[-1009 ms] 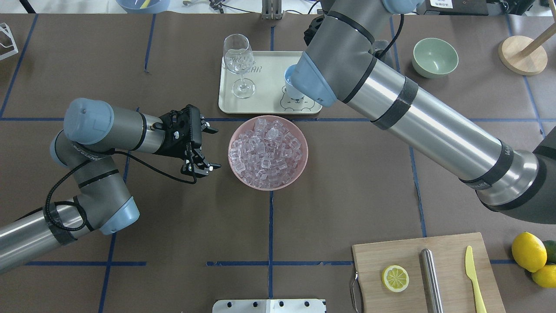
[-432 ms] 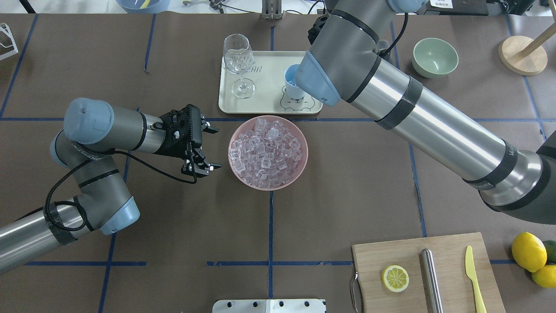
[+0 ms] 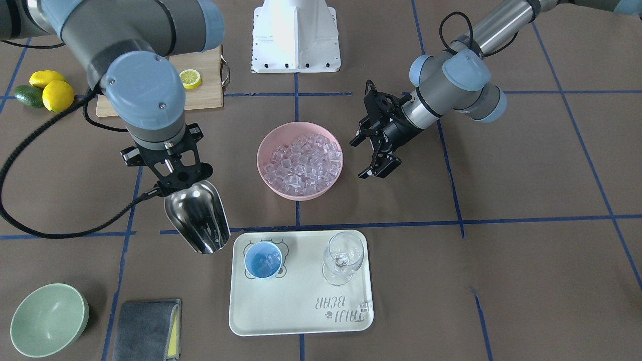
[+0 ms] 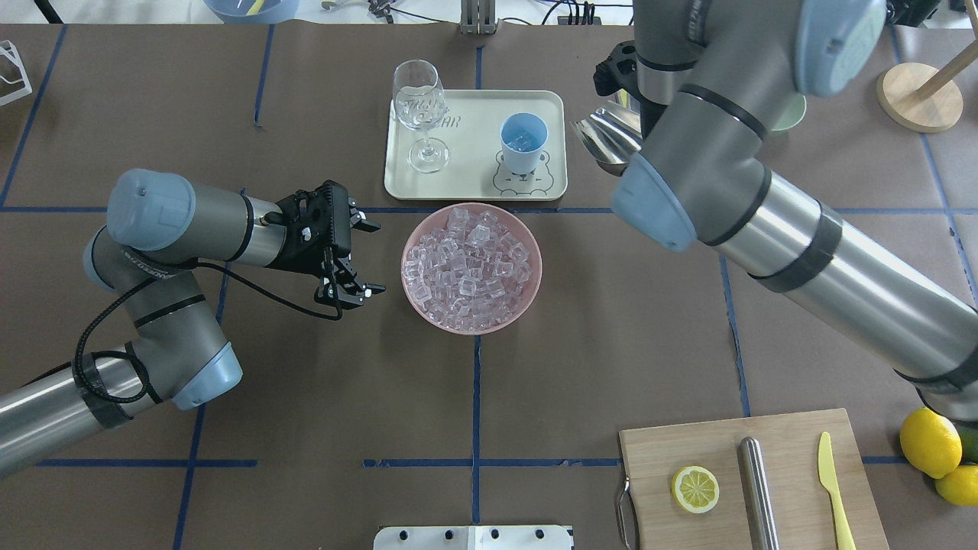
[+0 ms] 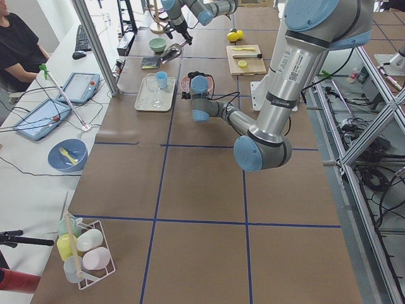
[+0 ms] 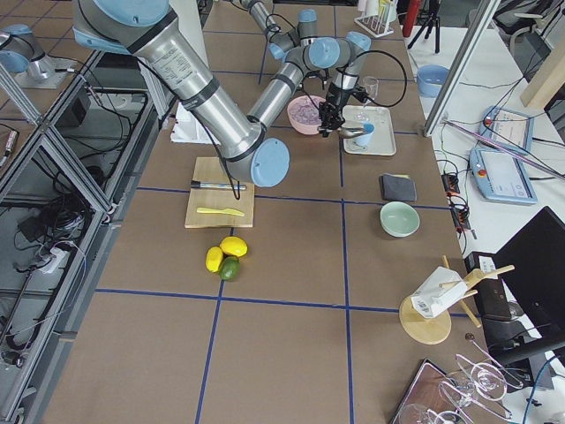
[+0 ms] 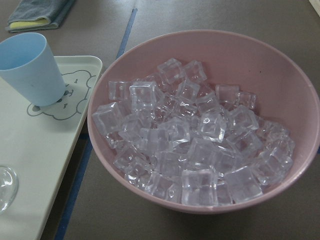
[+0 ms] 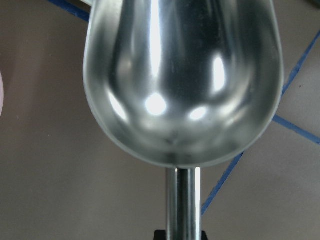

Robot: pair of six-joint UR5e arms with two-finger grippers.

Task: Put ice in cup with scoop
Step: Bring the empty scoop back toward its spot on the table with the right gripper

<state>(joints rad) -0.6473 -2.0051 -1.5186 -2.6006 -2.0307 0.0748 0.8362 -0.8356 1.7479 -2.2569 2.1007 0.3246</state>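
Note:
I will use my right gripper to set the steel scoop, which hangs beside the tray's edge now, down on the bare table point(image 3: 112, 167), in the space between the lemons and the pale green bowl.
The shiny steel scoop point(image 3: 198, 218) is held by its handle in my right gripper point(image 3: 172, 181), trough up and empty in the right wrist view point(image 8: 182, 80). It hangs over the table just beside the tray's edge and also shows in the overhead view point(image 4: 607, 134). The light-blue cup point(image 4: 523, 143) stands on the cream tray point(image 4: 466, 153) with a few ice cubes inside point(image 3: 263, 259). The ice point(image 4: 470, 263) fills a pink bowl point(image 4: 535, 286) at the table's middle. My left gripper point(image 4: 377, 257) is open and empty, next to the bowl, apart from it.
A clear wine glass point(image 4: 419, 114) stands on the tray. A pale green bowl point(image 3: 49, 318) and a grey cloth point(image 3: 145, 328) lie past the scoop. A cutting board point(image 4: 752, 481) holds a lemon half, steel rod and yellow knife; lemons point(image 4: 928, 443) lie beside it.
My right arm has swung away from above the cup, toward the robot's right, and the scoop now shows beside the tray. The cup is uncovered. The left arm has barely shifted.

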